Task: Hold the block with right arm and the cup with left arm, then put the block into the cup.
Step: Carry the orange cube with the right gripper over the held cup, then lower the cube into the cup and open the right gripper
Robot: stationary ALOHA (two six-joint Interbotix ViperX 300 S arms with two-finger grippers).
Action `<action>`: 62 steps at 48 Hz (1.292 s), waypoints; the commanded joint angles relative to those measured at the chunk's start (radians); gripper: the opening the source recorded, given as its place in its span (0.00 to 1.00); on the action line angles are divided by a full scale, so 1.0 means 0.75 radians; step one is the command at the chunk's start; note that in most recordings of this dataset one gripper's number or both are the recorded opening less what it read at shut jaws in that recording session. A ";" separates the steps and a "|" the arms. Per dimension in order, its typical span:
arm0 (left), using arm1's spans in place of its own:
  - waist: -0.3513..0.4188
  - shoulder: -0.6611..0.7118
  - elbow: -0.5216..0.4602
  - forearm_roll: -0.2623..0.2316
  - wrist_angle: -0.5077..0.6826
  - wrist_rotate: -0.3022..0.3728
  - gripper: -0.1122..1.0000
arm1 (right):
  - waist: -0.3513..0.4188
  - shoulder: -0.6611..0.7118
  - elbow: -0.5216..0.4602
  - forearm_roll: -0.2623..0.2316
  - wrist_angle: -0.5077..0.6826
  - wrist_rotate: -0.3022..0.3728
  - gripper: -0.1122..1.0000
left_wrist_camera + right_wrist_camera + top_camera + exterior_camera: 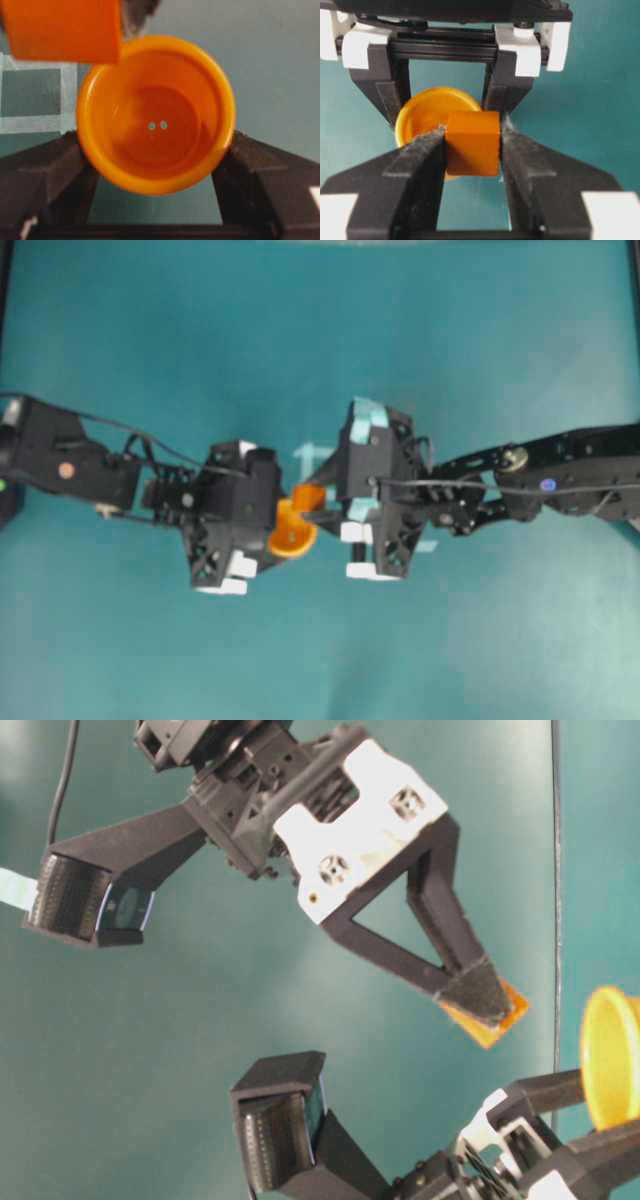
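My right gripper needs to let go of the orange block inside the orange cup's round opening (312, 507) (439, 134), which my left gripper holds up.
The orange cup (156, 114) sits between the black fingers (45, 175) of my left gripper (283, 530), which is shut on it, its mouth facing the left wrist camera. The cup (292, 537) hangs above the teal table at the middle, and it shows as a yellow rim (608, 1055) at the right edge of the table-level view. The orange block (472, 142) is pinched between the fingertips of my right gripper (472, 137), just beside the cup's rim (427, 117). In the left wrist view the block (62, 30) fills the upper left corner. The block (308, 500) is held clear of the cup's edge, with a gap between them.
Pale tape marks (310, 454) lie on the teal table (320, 330) behind the grippers. The left arm (70, 465) reaches in from the left and the right arm (560, 475) from the right. A dark table edge (555, 920) runs vertically in the table-level view.
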State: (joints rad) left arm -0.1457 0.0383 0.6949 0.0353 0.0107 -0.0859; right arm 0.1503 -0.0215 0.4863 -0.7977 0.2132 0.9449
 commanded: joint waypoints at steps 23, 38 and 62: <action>0.025 -0.014 -0.039 0.002 -0.022 0.008 0.68 | 0.002 -0.018 -0.037 -0.004 -0.039 -0.002 0.46; 0.059 0.004 -0.074 0.002 -0.039 0.016 0.68 | -0.018 -0.020 -0.037 -0.004 -0.037 -0.002 0.46; 0.082 0.018 -0.096 0.002 -0.016 0.074 0.68 | -0.061 -0.018 -0.033 -0.004 -0.031 -0.002 0.46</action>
State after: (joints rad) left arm -0.0859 0.0644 0.6412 0.0353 -0.0031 -0.0337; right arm 0.1043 -0.0215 0.4847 -0.7977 0.1917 0.9434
